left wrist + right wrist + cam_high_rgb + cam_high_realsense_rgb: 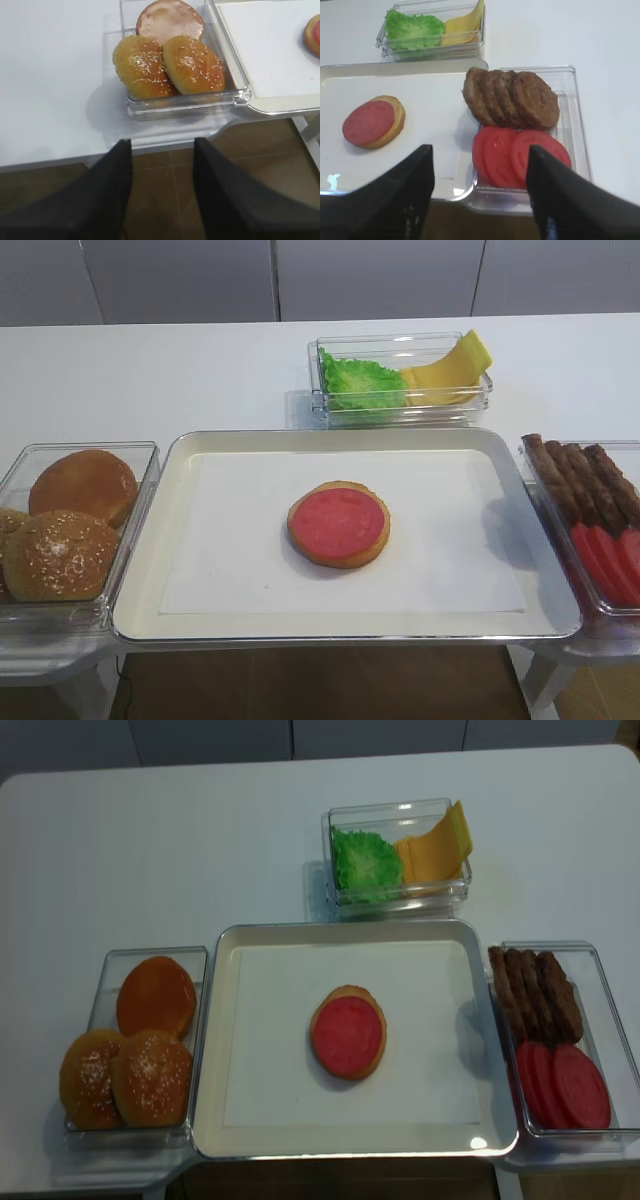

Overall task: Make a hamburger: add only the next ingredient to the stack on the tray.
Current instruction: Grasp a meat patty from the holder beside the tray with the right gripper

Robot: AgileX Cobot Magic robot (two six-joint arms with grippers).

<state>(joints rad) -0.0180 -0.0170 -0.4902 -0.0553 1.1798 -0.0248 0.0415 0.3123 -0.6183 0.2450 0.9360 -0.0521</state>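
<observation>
My right gripper goes to the clear bin next, where it will close on the middle of the brown meat patty (pixel 509 996) (pixel 478 98) nearest the metal tray.
The stack (pixel 339 523) (pixel 348 1032) (pixel 373 121), a bun bottom with a pinkish-red disc on top, lies in the middle of the metal tray (pixel 172 592) (pixel 214 1120) (pixel 330 72). Several brown meat patties (pixel 512 97) (pixel 582 478) (pixel 533 992) lean in a row in the clear bin right of the tray. My right gripper (pixel 480 150) hangs open over the table's front edge, before that bin, nothing between its fingers. My left gripper (pixel 162 142) is open too, just past the front edge near the bun bin. Neither gripper shows in the high views.
Red tomato slices (pixel 520 155) (pixel 562 1085) share the patties' bin (pixel 572 130). Left of the tray, a bin (pixel 187 102) holds seeded bun tops (pixel 167 62) (pixel 60 555). Behind the tray, a bin (pixel 400 405) holds green lettuce (pixel 362 383) and yellow cheese (pixel 450 368).
</observation>
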